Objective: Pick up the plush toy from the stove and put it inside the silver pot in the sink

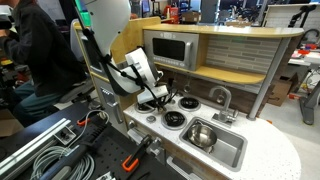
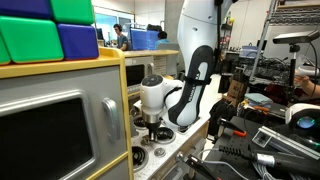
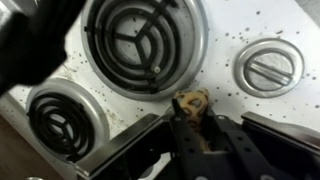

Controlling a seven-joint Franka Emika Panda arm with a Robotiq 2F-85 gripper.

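Next, my gripper releases the plush toy so that it rests on the silver pot's bottom, a little toward the faucet side (image 1: 203, 135). The toy is now just above the white stove.
In the wrist view my gripper (image 3: 192, 118) is shut on the plush toy (image 3: 190, 102), a small tan-brown mottled lump pinched between the black fingers, just above the white stove (image 3: 225, 95) between its black burners. In both exterior views the gripper (image 1: 158, 96) (image 2: 152, 128) hangs low over the stove (image 1: 175, 110); the toy is visible there at its fingertips. The silver pot (image 1: 201, 136) sits in the grey sink (image 1: 228, 153) beside the stove, under the curved faucet (image 1: 222, 96).
A large burner (image 3: 145, 42), a smaller one (image 3: 62, 120) and a round knob (image 3: 268, 66) surround the gripper. A toy microwave (image 1: 168, 48) and wooden shelf stand behind the stove. Cables and clamps (image 1: 60, 150) lie on the bench. People sit in the background.
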